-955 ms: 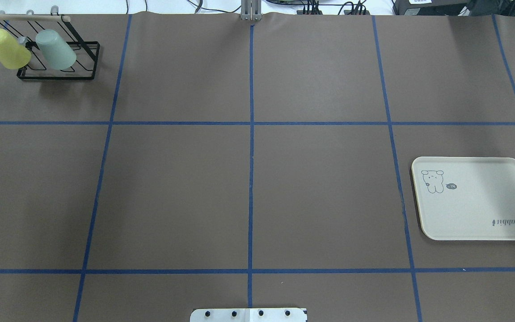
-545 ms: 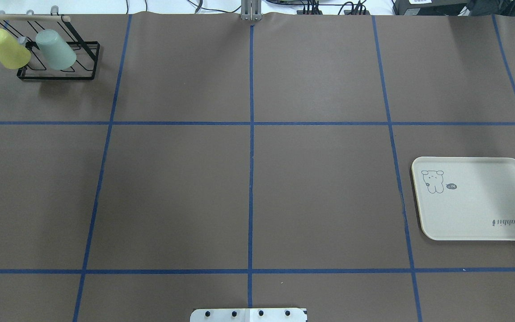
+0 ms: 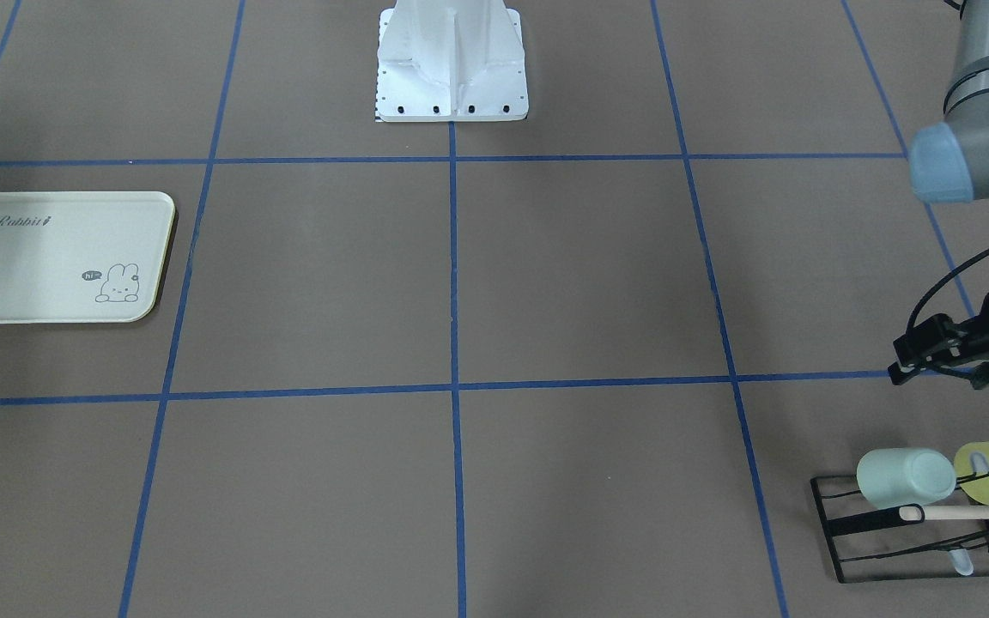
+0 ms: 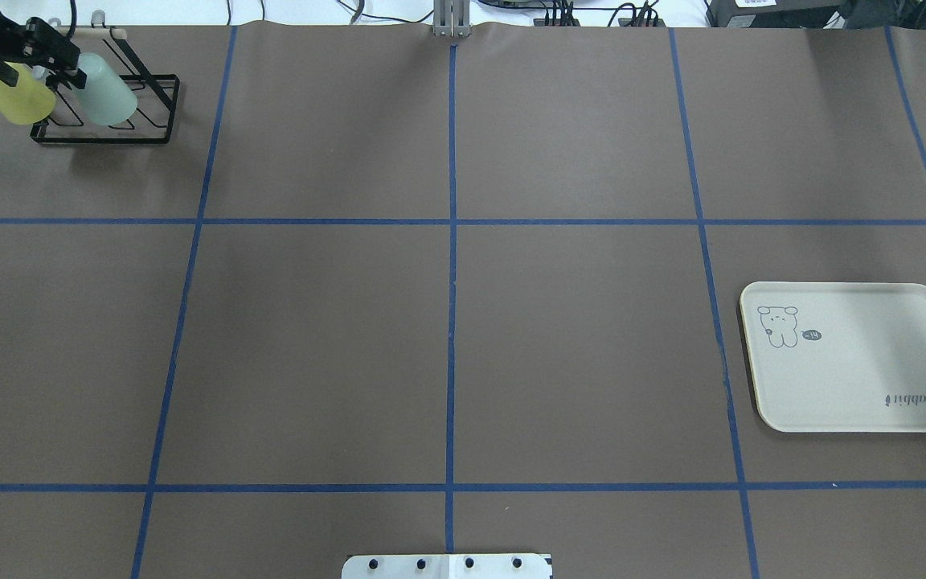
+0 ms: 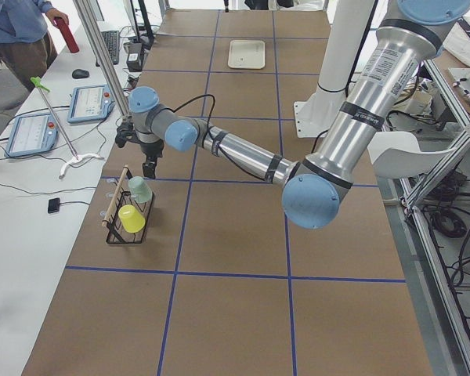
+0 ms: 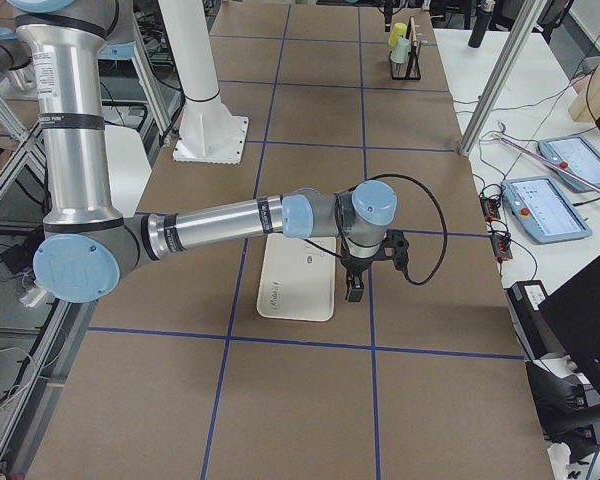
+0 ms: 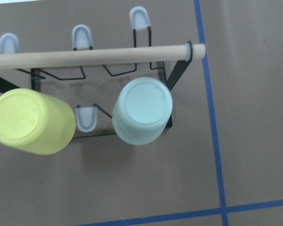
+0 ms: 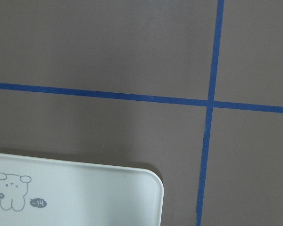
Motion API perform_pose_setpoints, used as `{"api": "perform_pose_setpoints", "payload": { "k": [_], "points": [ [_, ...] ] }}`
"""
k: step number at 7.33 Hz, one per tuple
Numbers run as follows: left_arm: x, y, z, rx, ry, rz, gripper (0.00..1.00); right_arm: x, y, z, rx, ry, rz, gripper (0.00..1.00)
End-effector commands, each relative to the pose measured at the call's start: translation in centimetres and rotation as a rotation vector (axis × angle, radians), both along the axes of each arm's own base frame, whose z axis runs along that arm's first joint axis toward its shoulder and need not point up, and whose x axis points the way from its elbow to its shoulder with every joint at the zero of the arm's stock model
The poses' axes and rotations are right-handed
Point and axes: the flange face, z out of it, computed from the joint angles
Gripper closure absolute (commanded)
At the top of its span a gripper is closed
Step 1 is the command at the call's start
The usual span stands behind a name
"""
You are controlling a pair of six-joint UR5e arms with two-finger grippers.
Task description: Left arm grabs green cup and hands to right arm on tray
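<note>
The green cup's upturned bottom (image 3: 920, 462) (image 7: 143, 117) is my left gripper's next place to go. I will close it there, on the cup's side away from the rack's wooden bar.
The green cup (image 4: 107, 95) hangs upside down and tilted on a black wire rack (image 4: 149, 138) at the table's far left corner. It also shows in the front view (image 3: 905, 476) and the left wrist view (image 7: 142, 110). My left gripper (image 4: 43, 78) hovers above the rack, open and empty, clear of the cup; it also shows in the front view (image 3: 934, 371). The cream tray (image 4: 873, 362) lies empty at the right. My right gripper (image 6: 353, 292) hangs beside the tray's edge and shows only in the right side view and at the very top edge of the left side view. I cannot tell if it is open or shut.
A yellow-green cup (image 4: 19, 100) hangs on the same rack next to the green cup, on the side nearer the table's end (image 7: 30, 121). A wooden bar (image 7: 85, 59) tops the rack. The robot's white base (image 3: 452, 60) stands at the near middle edge.
My left gripper has come in from the left edge and now hangs over the rack. The cups and the tray have not moved.
</note>
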Motion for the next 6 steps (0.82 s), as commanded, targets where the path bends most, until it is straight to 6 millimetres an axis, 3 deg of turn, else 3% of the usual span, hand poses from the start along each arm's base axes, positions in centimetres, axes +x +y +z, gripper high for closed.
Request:
{"api": "perform_pose_setpoints", "payload": {
  "k": [1, 4, 6],
  "points": [
    [2.5, -1.6, 1.8, 0.048, -0.041, -0.027, 0.00, -0.3, 0.0, -0.2, 0.000, -0.020, -0.004, 0.00],
    [3.1, -2.4, 4.9, -0.012, -0.068, -0.032, 0.00, -0.8, 0.0, -0.2, 0.002, -0.018, -0.016, 0.00],
    [4.0, -4.6, 4.5, -0.029, -0.078, -0.039, 0.00, -1.3, 0.0, -0.1, -0.001, -0.017, -0.025, 0.00]
  ]
}}
